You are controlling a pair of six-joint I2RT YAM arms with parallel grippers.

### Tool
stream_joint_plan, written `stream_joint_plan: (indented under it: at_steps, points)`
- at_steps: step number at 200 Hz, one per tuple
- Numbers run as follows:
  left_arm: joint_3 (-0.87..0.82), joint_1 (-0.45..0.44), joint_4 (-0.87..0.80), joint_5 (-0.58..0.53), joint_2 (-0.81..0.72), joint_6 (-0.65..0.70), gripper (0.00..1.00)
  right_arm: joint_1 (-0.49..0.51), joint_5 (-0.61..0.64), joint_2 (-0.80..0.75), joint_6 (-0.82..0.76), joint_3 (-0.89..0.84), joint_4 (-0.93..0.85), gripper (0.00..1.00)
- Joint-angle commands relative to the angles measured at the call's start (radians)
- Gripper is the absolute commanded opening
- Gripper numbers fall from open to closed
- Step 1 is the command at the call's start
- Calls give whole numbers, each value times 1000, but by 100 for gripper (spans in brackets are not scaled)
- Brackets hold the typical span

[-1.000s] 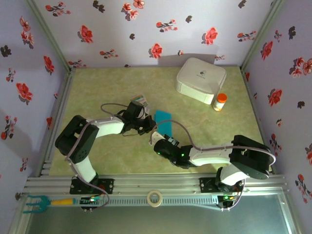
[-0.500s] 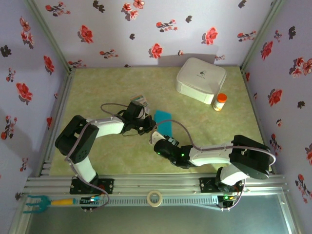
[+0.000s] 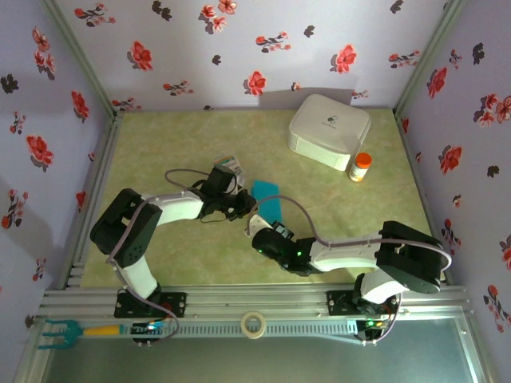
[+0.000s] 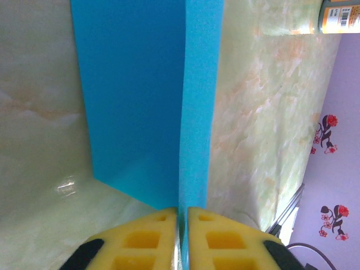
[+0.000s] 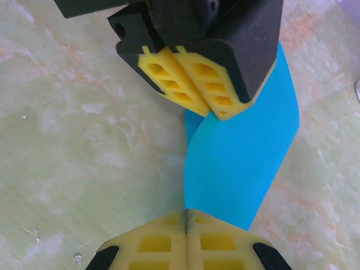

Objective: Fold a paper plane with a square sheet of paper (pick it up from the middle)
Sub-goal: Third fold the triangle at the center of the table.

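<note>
Next, my left gripper opens, backs away and takes the fold's far end (image 3: 265, 187), because the paper's fold stands up and both grippers are crowded at its near end.
The square sheet of paper (image 3: 270, 203) is bright turquoise and creased to a narrow strip, lying mid-table between both arms. In the left wrist view the paper (image 4: 135, 101) stands up in a lengthwise fold, and my left gripper (image 4: 183, 216) is starting to open around its near edge. In the right wrist view the paper (image 5: 242, 169) curves upward. My right gripper (image 5: 185, 219) is shut, with the paper's lower edge pinched in the seam of its pads. The left gripper (image 5: 197, 93) is starting to open around the same end just above. From above, the left gripper (image 3: 242, 207) and right gripper (image 3: 259, 223) nearly touch.
A white rounded box (image 3: 329, 130) sits at the back right with an orange pill bottle (image 3: 362, 167) beside it. A small printed card (image 3: 231, 164) lies behind the left wrist. A tape roll (image 3: 254, 325) and a teal-headed tool (image 3: 72, 330) rest on the front rail.
</note>
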Motion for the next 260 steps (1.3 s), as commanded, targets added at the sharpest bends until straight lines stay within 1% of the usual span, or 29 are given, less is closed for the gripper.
stream_joint_plan:
  at_steps: [1, 23, 41, 55, 98, 103, 106, 116, 140, 161, 219, 260]
  points:
    - [-8, 9, -7, -17, -43, 4, 19, -1, 10, -1, 38, 16, -14, 0]
    - [-11, 11, -35, -44, -71, 20, 27, -14, -40, -11, 57, 17, -16, 0]
    - [-13, 12, -53, -58, -93, 39, 32, -32, -91, -13, 69, 21, -25, 0]
    - [-12, 13, -68, -72, -115, 58, 34, -42, -116, -10, 80, 27, -36, 0]
    - [-13, 24, -161, -183, -197, 112, 37, -100, -263, -14, 138, 32, -37, 0]
    - [-14, 26, -168, -195, -209, 118, 37, -106, -263, -16, 145, 34, -39, 0]
    - [-16, 27, -171, -202, -214, 122, 36, -108, -292, -16, 149, 34, -40, 0]
    - [-12, 29, -188, -218, -235, 140, 34, -121, -327, -20, 159, 39, -52, 0]
    - [22, 30, -264, -257, -266, 214, 34, -147, -404, -31, 182, 52, -80, 0]
    - [30, 32, -279, -273, -282, 233, 33, -178, -489, -33, 210, 59, -90, 0]
    - [35, 32, -261, -270, -281, 232, 31, -274, -715, -33, 312, 61, -54, 0]
    - [47, 34, -249, -247, -273, 233, 30, -364, -918, -4, 400, 75, -33, 0]
